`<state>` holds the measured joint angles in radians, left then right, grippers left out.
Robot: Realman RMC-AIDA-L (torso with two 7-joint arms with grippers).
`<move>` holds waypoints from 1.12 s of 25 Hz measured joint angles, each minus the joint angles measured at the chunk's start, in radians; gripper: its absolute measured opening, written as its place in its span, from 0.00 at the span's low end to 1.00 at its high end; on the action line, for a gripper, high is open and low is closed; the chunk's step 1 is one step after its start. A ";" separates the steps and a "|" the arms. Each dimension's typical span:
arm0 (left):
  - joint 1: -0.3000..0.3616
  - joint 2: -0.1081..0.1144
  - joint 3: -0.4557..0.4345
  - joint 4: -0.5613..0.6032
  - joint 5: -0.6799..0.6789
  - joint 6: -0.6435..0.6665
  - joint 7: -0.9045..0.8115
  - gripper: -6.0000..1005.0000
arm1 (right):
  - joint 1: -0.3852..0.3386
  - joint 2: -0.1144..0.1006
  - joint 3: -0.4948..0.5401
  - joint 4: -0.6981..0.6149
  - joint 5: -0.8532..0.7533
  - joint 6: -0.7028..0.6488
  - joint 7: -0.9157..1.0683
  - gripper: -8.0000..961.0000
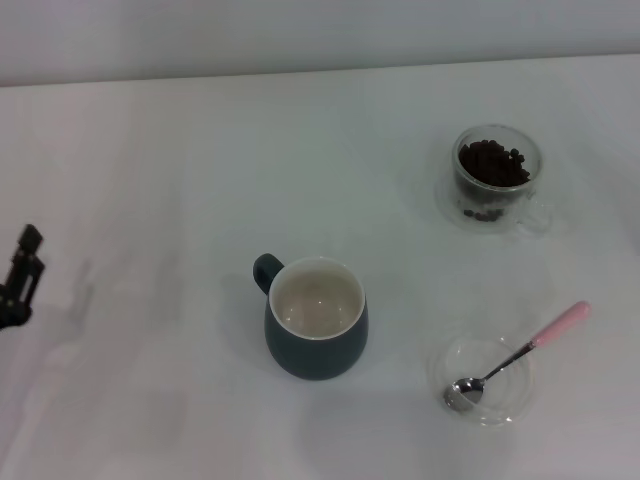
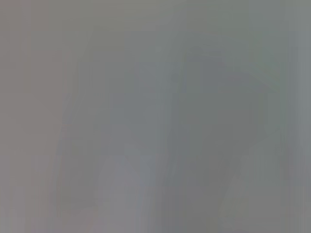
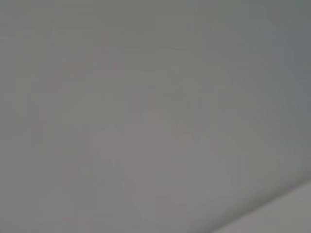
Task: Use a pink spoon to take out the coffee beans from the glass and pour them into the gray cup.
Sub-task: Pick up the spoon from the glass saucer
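Note:
Next, my right gripper grabs the pink spoon by the outer half of its handle (image 1: pixel 571 317), toward the handle's loose end beyond the clear glass dish.
In the head view the pink spoon (image 1: pixel 520 352) lies with its metal bowl in a shallow clear glass dish (image 1: pixel 505 405) at the front right, its pink handle pointing up and to the right. Behind it at the back right stands the glass (image 1: pixel 495 180), holding the dark coffee beans (image 1: pixel 492 162). The gray cup (image 1: pixel 316 318) stands in the middle, its cream inside bare and its handle turned to the back left. My left gripper (image 1: pixel 20 280) shows as a dark piece at the far left edge, well away from everything. The right gripper is out of view.
A white table (image 1: pixel 150 150) carries all the objects. Its far edge meets a pale wall along the top of the head view. Both wrist views show a grey blur, the right one with a paler corner at the lower right.

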<state>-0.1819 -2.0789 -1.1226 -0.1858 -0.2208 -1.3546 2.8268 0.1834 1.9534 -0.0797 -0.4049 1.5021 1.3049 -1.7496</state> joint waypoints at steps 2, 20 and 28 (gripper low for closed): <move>-0.008 0.001 -0.001 0.001 -0.038 0.000 0.000 0.50 | 0.000 -0.018 -0.002 0.016 -0.069 0.029 0.094 0.79; -0.129 0.003 -0.015 0.037 -0.178 0.004 0.000 0.50 | -0.014 -0.076 -0.015 0.139 -0.492 0.237 0.381 0.79; -0.133 0.003 -0.016 0.036 -0.174 -0.001 0.000 0.50 | -0.006 -0.039 -0.061 0.142 -0.516 0.257 0.376 0.79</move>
<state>-0.3148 -2.0754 -1.1382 -0.1495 -0.3947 -1.3558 2.8272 0.1772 1.9143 -0.1407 -0.2632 0.9861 1.5622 -1.3733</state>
